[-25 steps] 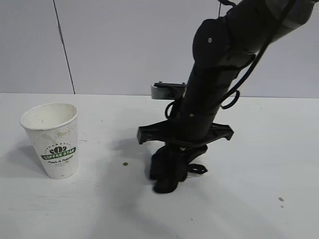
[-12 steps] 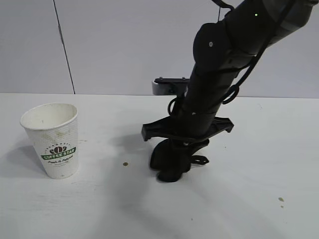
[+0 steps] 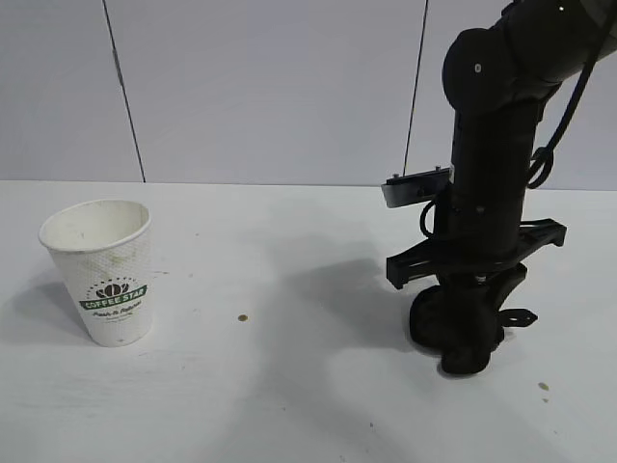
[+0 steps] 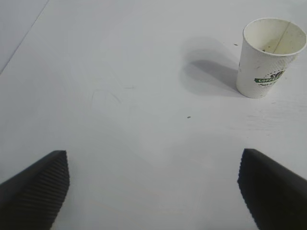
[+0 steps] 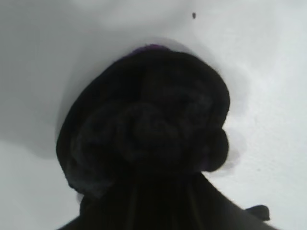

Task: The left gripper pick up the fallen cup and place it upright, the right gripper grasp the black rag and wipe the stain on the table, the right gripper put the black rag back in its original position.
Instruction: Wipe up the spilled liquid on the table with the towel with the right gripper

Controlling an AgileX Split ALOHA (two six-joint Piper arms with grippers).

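My right gripper is to put the black rag down on the shaded table [image 3: 358, 327] beyond the brown dot from the cup.
The white paper cup [image 3: 102, 270] with the green band stands upright at the left of the white table [image 3: 241, 405]; it also shows in the left wrist view [image 4: 268, 57]. My right gripper [image 3: 465, 342] points down at the table's right and is shut on the black rag [image 3: 451, 326], pressed on or just above the surface. The rag fills the right wrist view [image 5: 148, 124] and hides the fingers. My left gripper [image 4: 153, 187] is open and empty above bare table, well away from the cup; it is out of the exterior view. A small olive-brown spot shows on the table right of the cup.
Two more tiny brown spots lie [image 3: 544, 387] near the right front. A pale grey panelled wall [image 3: 260, 87] runs behind the table.
My right gripper has carried the black rag to the right across the table, from the middle to the right side. The cup has not moved.
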